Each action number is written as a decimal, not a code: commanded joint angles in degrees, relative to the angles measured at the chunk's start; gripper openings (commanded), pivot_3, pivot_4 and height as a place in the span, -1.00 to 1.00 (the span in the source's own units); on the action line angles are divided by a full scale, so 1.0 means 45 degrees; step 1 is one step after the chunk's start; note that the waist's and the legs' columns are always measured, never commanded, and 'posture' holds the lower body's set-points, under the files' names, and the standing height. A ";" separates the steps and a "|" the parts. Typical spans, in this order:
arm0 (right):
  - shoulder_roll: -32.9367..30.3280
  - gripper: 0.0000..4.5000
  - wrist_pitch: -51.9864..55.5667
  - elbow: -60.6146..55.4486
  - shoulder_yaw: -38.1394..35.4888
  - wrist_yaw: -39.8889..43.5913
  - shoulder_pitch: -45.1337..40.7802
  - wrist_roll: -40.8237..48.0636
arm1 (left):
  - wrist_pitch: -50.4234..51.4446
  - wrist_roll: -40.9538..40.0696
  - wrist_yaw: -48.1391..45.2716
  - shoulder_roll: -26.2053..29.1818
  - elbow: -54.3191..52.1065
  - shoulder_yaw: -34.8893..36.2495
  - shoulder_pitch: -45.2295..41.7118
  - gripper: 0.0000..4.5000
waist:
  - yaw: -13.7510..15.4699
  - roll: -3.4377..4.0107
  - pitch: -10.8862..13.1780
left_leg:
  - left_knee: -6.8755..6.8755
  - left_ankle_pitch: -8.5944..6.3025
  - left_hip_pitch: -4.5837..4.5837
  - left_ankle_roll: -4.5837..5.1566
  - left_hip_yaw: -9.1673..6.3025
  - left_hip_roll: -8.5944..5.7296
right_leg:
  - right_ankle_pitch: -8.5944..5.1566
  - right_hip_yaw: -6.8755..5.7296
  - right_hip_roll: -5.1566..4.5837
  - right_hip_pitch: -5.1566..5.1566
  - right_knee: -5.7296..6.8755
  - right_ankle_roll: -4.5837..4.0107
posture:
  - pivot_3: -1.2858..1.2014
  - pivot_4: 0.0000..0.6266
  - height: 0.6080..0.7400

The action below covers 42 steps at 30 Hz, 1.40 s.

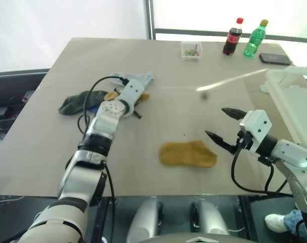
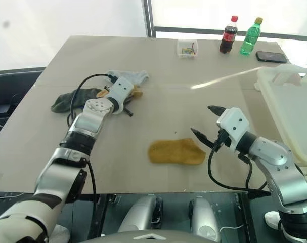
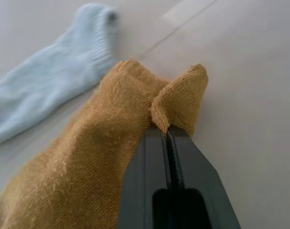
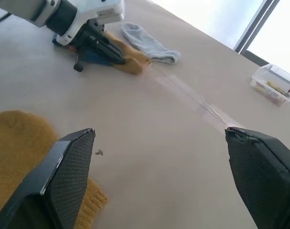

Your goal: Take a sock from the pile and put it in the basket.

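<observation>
Next, I release the mustard-yellow sock from my left gripper on the table [image 1: 183, 119] just past the other, flat mustard sock.
At the table's far left my left gripper [image 3: 166, 132] is shut on a fold of the mustard-yellow sock [image 3: 87, 162], at the edge of the pile [image 1: 107, 96]. The pile holds a dark green sock [image 1: 75, 104], a light grey sock [image 1: 141, 79] and a bit of blue [image 4: 94, 58]. A second mustard sock [image 1: 187, 154] lies flat in the middle of the table. Just right of it my right gripper [image 1: 221, 124] hovers open, with nothing between its fingers. The white basket [image 1: 295, 96] stands at the right edge of the table.
At the back of the table stand a small clear box [image 1: 191, 50] with small items, a cola bottle [image 1: 233, 36] and a green bottle [image 1: 255, 38]. A black phone [image 1: 275, 58] lies next to them.
</observation>
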 commanded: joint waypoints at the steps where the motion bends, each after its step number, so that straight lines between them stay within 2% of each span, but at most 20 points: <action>1: -0.0105 1.00 -0.0233 -0.0211 -0.0134 0.0087 -0.0232 -0.0014 | -0.1598 -0.0359 -0.0629 -0.0068 0.0900 0.0415 -0.0873 -0.97 | 0.0001 -0.0002 0.0001 | 0.0003 0.0000 -0.0009 0.0001 0.0000 -0.0001 | 0.0000 -0.0001 -0.0002 -0.0003 -0.0003 0.0000 | 0.03 -0.52 0.83; 6: -0.0067 1.00 -0.0292 -0.0240 -0.0230 0.0049 -0.0176 -0.0117 | -0.0628 -0.1485 -0.1522 -0.0542 -0.0926 0.1067 -0.0523 -0.97 | 0.0031 -0.0006 0.0004 | 0.0016 0.0029 -0.0051 -0.0048 -0.0007 -0.0008 | 0.0001 -0.0019 -0.0016 -0.0014 -0.0017 0.0001 | 0.03 -0.52 0.83; 10: 0.0025 1.00 -0.0223 -0.0291 -0.0234 -0.0043 -0.0147 -0.0084 | 0.0216 -0.1387 -0.0442 -0.0621 -0.2096 0.1508 -0.0079 -0.97 | -0.0045 -0.0006 0.0004 | 0.0013 0.0029 -0.0044 -0.0049 -0.0006 -0.0003 | 0.0001 -0.0013 -0.0011 -0.0014 -0.0017 0.0001 | 0.03 -0.52 0.83; 20: 0.0130 1.00 -0.0433 0.0079 -0.0028 0.0141 -0.0518 -0.0118 | 0.1385 -0.1456 -0.2043 -0.1497 -0.6074 -0.0558 0.1899 -0.97 | 0.0046 -0.0004 0.0003 | 0.0019 0.0019 -0.0037 -0.0034 -0.0005 -0.0010 | 0.0001 -0.0007 -0.0022 -0.0008 -0.0003 0.0000 | 0.03 -0.52 0.83; 24: 0.0138 1.00 -0.0466 0.0150 -0.0025 0.0157 -0.0588 -0.0152 | 0.2488 -0.1728 -0.2301 -0.1845 -0.6639 -0.0678 0.2217 -0.97 | -0.0024 -0.0004 0.0003 | 0.0018 0.0005 -0.0033 -0.0010 -0.0009 -0.0002 | 0.0000 -0.0009 -0.0007 -0.0012 0.0007 -0.0001 | 0.03 -0.52 0.83; 27: 0.0077 1.00 -0.0375 0.0052 -0.0135 0.0081 -0.0466 -0.0170 | 0.3221 -0.2198 -0.2406 -0.2275 -0.6535 -0.0473 0.1705 -0.97 | -0.0013 -0.0004 0.0004 | 0.0017 0.0003 -0.0021 -0.0005 -0.0009 0.0005 | -0.0002 -0.0006 0.0002 -0.0018 0.0034 -0.0003 | 0.03 -0.52 0.83; 33: 0.0081 1.00 -0.0291 -0.0085 -0.0306 -0.0149 -0.0258 -0.0231 | 0.4400 -0.2283 -0.2662 -0.3429 -0.7035 -0.1803 0.1556 -0.97 | 0.0032 -0.0005 0.0003 | 0.0028 0.0000 -0.0030 0.0000 -0.0009 -0.0012 | 0.0000 -0.0006 -0.0017 -0.0008 0.0022 0.0000 | 0.03 -0.52 0.83; 38: -0.0223 1.00 0.1475 -0.0316 -0.0361 -0.0861 0.0048 -0.0387 | 0.4708 -0.2301 -0.2611 -0.4210 -0.7155 -0.2542 0.1587 -0.97 | 0.0018 -0.0004 0.0003 | 0.0027 0.0000 -0.0029 0.0000 -0.0010 -0.0006 | -0.0002 -0.0006 -0.0012 -0.0012 0.0031 -0.0002 | 0.03 -0.52 0.83; 42: -0.0417 1.00 0.1981 0.0010 -0.0158 -0.0981 -0.0015 -0.0642 | 0.4949 -0.2481 -0.2827 -0.4209 -0.7689 -0.2652 0.1822 -0.97 | -0.0038 -0.0002 0.0003 | 0.0026 -0.0002 -0.0021 0.0003 -0.0006 0.0000 | -0.0002 0.0004 -0.0008 -0.0015 0.0035 -0.0003 | 0.03 -0.52 0.83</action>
